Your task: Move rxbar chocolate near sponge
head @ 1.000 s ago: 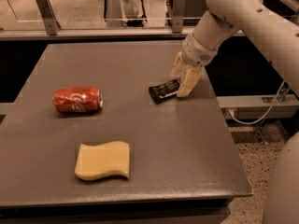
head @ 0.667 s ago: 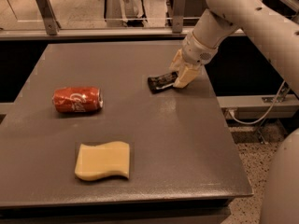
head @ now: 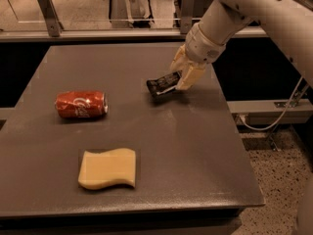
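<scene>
Next, I release the rxbar chocolate from my gripper on the table (head: 150, 128) just past the far corner of the sponge, toward my arm.
The rxbar chocolate (head: 163, 84) is a small black wrapped bar held tilted a little above the dark table (head: 195, 146), right of centre. My gripper (head: 183, 75) is shut on its right end, its pale fingers (head: 190, 76) around the bar. The sponge (head: 107, 168), flat and pale yellow with wavy edges, lies near the table's front left, well apart from the bar.
A red soda can (head: 80, 104) lies on its side at the left, left of the bar and the sponge. The table's right edge drops to a speckled floor (head: 274, 180). A railing with posts (head: 46, 11) runs behind the table.
My gripper has lifted the bar off the table and carried it a little up and to the left. The can and sponge have not moved.
</scene>
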`<state>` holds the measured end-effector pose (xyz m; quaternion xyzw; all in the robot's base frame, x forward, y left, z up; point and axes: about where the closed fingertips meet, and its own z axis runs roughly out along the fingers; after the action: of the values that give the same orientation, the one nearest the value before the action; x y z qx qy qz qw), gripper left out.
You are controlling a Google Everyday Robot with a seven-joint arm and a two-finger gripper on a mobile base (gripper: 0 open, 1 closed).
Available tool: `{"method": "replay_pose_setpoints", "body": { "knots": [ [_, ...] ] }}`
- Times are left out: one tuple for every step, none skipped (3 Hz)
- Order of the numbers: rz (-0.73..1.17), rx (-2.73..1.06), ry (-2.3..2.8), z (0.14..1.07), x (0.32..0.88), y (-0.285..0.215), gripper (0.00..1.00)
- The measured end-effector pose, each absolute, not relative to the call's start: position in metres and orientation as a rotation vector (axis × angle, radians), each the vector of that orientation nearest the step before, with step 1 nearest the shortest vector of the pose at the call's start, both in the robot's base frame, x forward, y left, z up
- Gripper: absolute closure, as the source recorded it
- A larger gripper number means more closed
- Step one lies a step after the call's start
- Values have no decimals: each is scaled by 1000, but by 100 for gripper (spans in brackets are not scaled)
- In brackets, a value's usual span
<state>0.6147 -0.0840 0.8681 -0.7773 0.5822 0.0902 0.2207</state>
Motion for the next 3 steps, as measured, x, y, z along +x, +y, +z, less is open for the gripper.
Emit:
{"method": "replay_pose_setpoints", "body": {
  "knots": [
    [297,-2218,1569,872,590,-76,100],
    [394,-2261,1528,869,551,-69,100],
    [520,-2283,1453,862,512,-54,100]
  ]
}}
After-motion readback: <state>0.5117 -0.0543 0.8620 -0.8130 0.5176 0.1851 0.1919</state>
